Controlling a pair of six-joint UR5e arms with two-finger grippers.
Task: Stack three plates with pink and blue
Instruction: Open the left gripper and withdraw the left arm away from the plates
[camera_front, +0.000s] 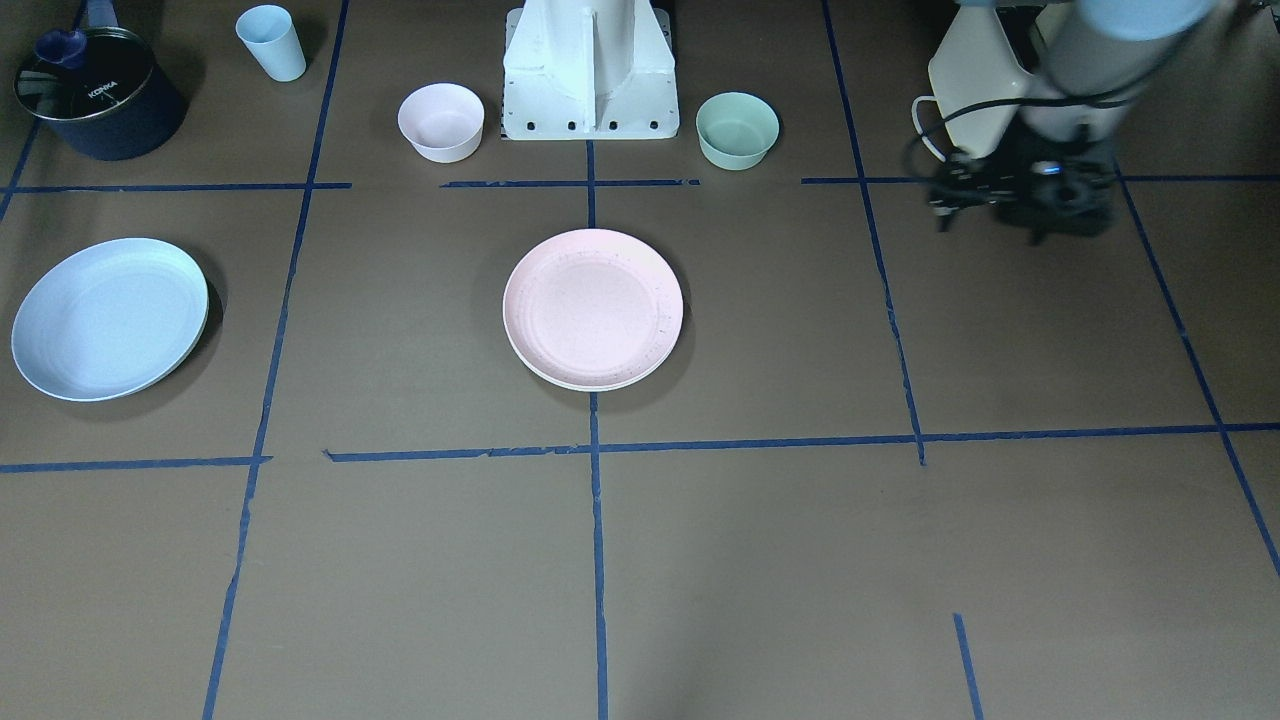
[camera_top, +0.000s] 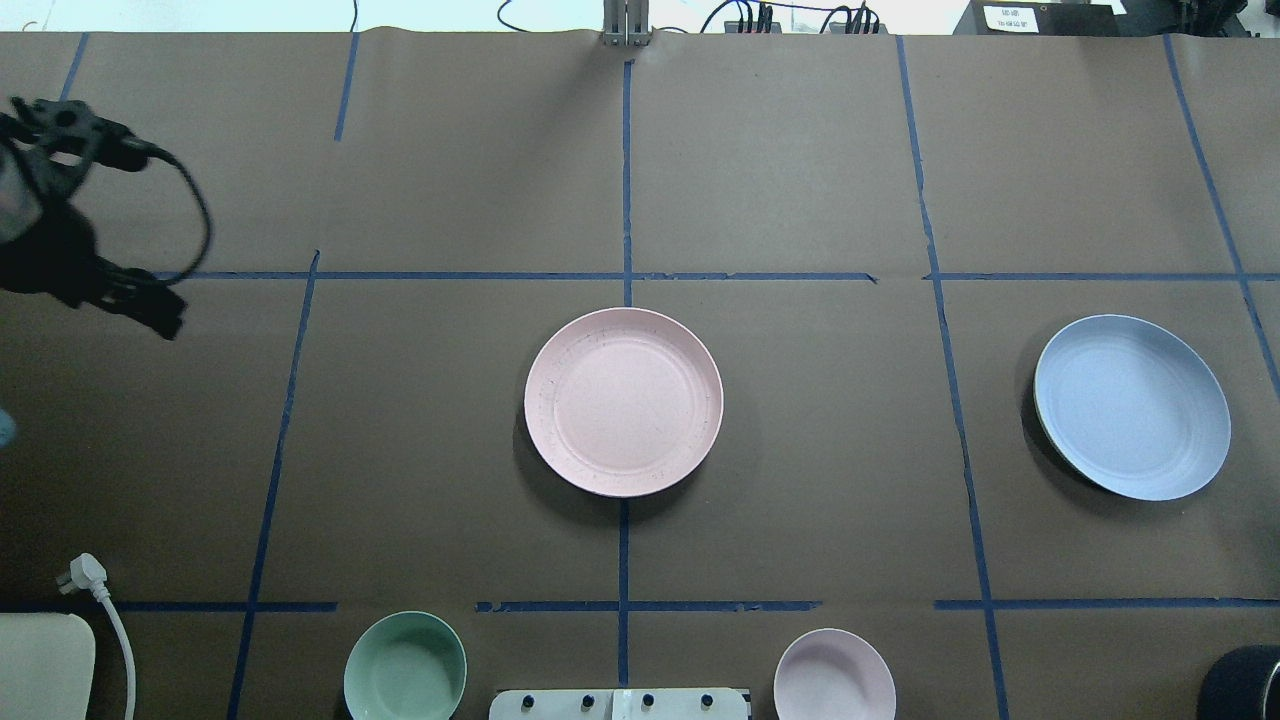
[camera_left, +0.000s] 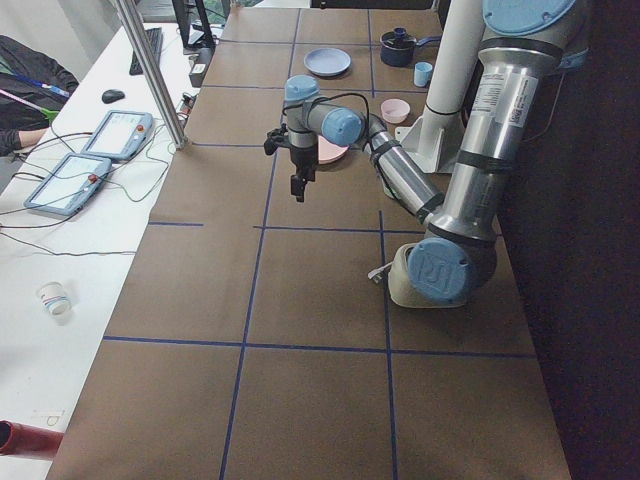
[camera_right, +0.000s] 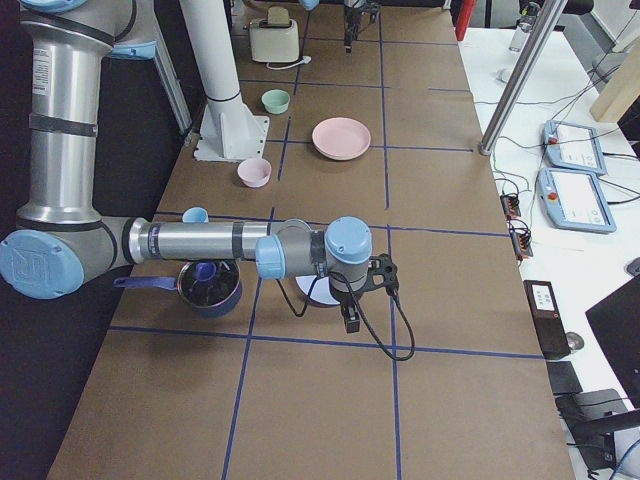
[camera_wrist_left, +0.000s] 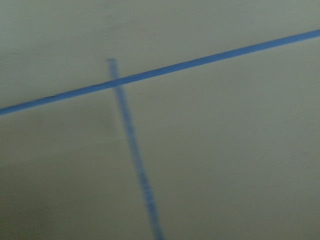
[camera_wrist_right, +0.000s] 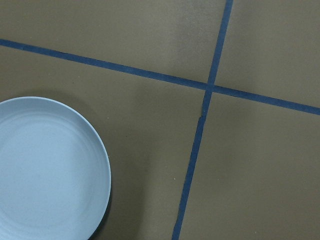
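The robot's right gripper should close on the pale blue plate's rim (camera_front: 16, 312) (camera_wrist_right: 109, 191), on the side farthest from the pale pink plate.
The pale pink plate (camera_front: 593, 308) lies at the table's middle, also in the overhead view (camera_top: 623, 400). A cream-white rim (camera_front: 590, 384) shows under its near edge. The pale blue plate (camera_front: 108, 318) lies alone on the robot's right side (camera_top: 1132, 406) and fills the lower left of the right wrist view (camera_wrist_right: 47, 170). My left gripper (camera_top: 150, 310) hangs above bare table far to the left, empty; its jaws are too dark to read. My right gripper (camera_right: 347, 320) shows only in the exterior right view, beside the blue plate, and it is open.
A small pink bowl (camera_front: 441, 121) and a small green bowl (camera_front: 737, 129) stand either side of the robot base (camera_front: 590, 70). A blue cup (camera_front: 271, 42) and a dark pot (camera_front: 100, 92) are at the back on the robot's right. A white appliance (camera_front: 975, 90) sits behind the left arm.
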